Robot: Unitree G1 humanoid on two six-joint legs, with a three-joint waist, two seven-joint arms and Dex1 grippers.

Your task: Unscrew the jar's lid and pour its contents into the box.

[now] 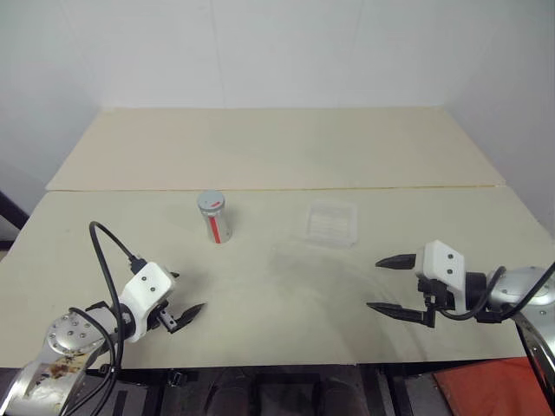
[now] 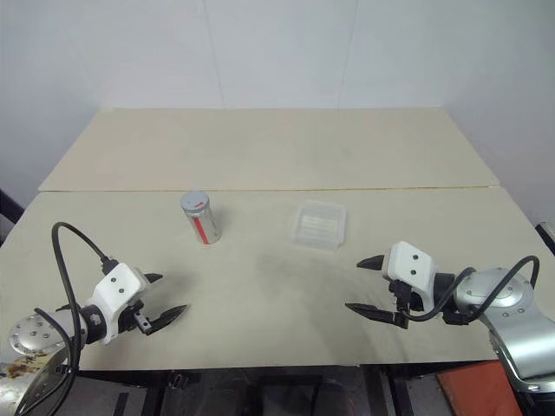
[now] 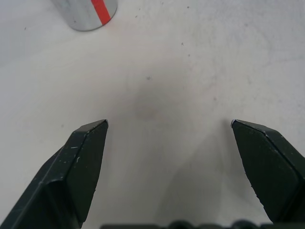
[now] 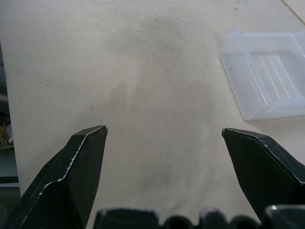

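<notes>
I should next move my left gripper to the silvery jar and close it on the middle of the jar's body (image 1: 217, 226), so that the jar's lid stays free.
The silvery jar (image 1: 214, 219) with a red stripe stands upright on the table left of centre, and its grey lid (image 1: 211, 201) sits on top. Whatever it holds is hidden inside. To its right lies the clear shallow box (image 1: 332, 222), with nothing visible in it. My left gripper (image 1: 186, 293) hovers open near the front left edge, well short of the jar (image 3: 88, 12). At the front right my right gripper (image 1: 375, 283) is also open with nothing between its fingers. It points toward the table's middle, and the box (image 4: 267, 76) lies beyond it.
The beige table (image 1: 277, 286) is made of two boards with a seam (image 1: 277, 188) running behind the jar and box. A white wall stands behind. An orange object (image 1: 486, 386) lies below the table's front right edge.
</notes>
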